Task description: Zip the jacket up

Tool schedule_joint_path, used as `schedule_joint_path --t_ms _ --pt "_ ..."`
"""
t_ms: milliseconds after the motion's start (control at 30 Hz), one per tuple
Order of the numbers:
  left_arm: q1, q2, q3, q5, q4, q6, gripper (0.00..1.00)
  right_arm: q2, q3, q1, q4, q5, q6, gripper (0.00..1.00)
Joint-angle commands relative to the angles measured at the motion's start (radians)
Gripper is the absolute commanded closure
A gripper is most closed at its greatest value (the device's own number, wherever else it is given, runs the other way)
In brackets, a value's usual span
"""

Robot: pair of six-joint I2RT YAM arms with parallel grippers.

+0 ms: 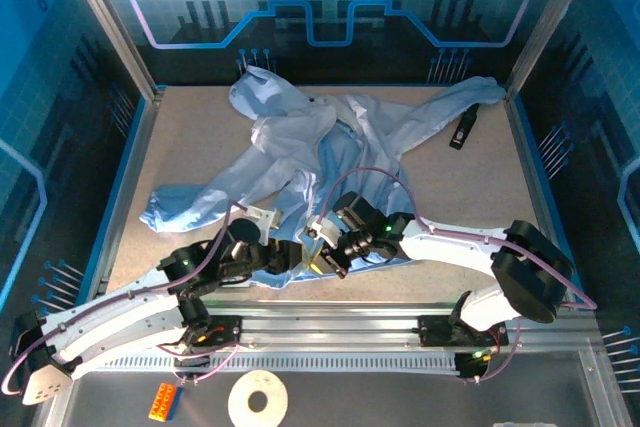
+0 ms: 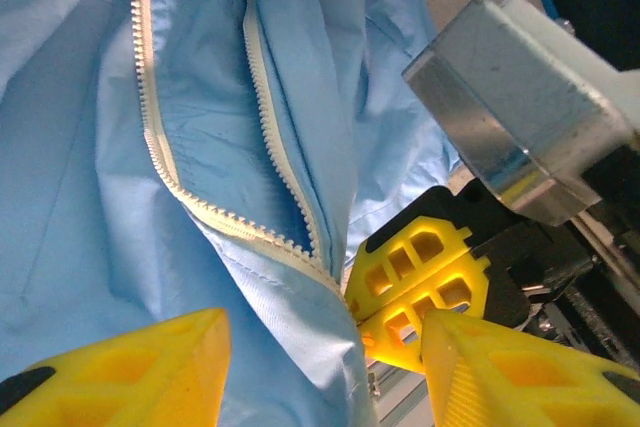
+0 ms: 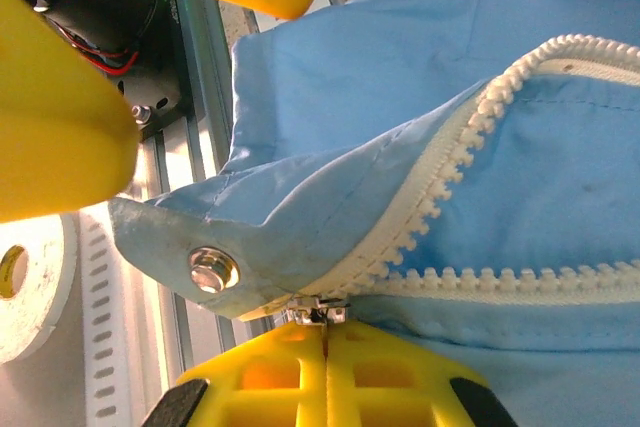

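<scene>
The hem corner is hanging loose below the slider that my right gripper holds, so my left gripper will pinch it by the snap button (image 3: 213, 270) before I zip.
The light-blue jacket (image 1: 330, 137) lies spread on the table, its hem at the near edge. Its whitish zipper (image 2: 150, 137) stands apart in two rows that meet at the bottom. My right gripper (image 3: 325, 332) is shut on the metal zipper slider (image 3: 320, 309) at the hem; its yellow fingers (image 2: 415, 277) also show in the left wrist view. My left gripper (image 2: 325, 347) is open, with the jacket's hem fabric (image 2: 290, 327) lying between its wide-apart fingers. From above, both grippers (image 1: 310, 257) meet at the hem.
A silver snap button (image 3: 212, 269) sits on the hem corner beside the slider. The aluminium rail (image 3: 200, 77) runs just under the hem. A black object (image 1: 463, 129) lies at the back right. A white tape roll (image 1: 258, 399) and an orange-and-blue brick (image 1: 165, 402) lie in front of the rail.
</scene>
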Motion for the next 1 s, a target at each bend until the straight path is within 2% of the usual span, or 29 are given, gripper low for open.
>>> schedule_joint_path --t_ms 0,133,500,767,800,933,967 --pt "-0.019 -0.013 -0.027 0.022 0.029 -0.077 0.44 -0.020 0.038 -0.008 -0.042 -0.051 -0.017 1.00" --pt "-0.054 -0.024 -0.054 0.005 0.048 -0.121 0.44 -0.029 0.042 -0.011 -0.046 -0.050 -0.012 1.00" --pt "-0.064 0.016 -0.119 0.069 0.162 -0.167 0.58 -0.045 0.035 -0.016 -0.039 -0.045 0.002 1.00" --pt "-0.066 0.057 -0.132 0.117 0.213 -0.154 0.56 -0.049 0.035 -0.016 -0.036 -0.028 0.005 1.00" --pt "-0.066 0.062 -0.128 0.120 0.198 -0.148 0.60 -0.052 0.035 -0.016 -0.034 -0.025 0.007 1.00" --pt "-0.066 0.051 -0.104 0.100 0.109 -0.113 0.88 -0.062 0.041 -0.022 -0.050 -0.016 0.007 1.00" --pt "-0.066 0.043 -0.102 0.094 0.094 -0.107 0.93 -0.064 0.040 -0.024 -0.054 -0.014 0.007 1.00"
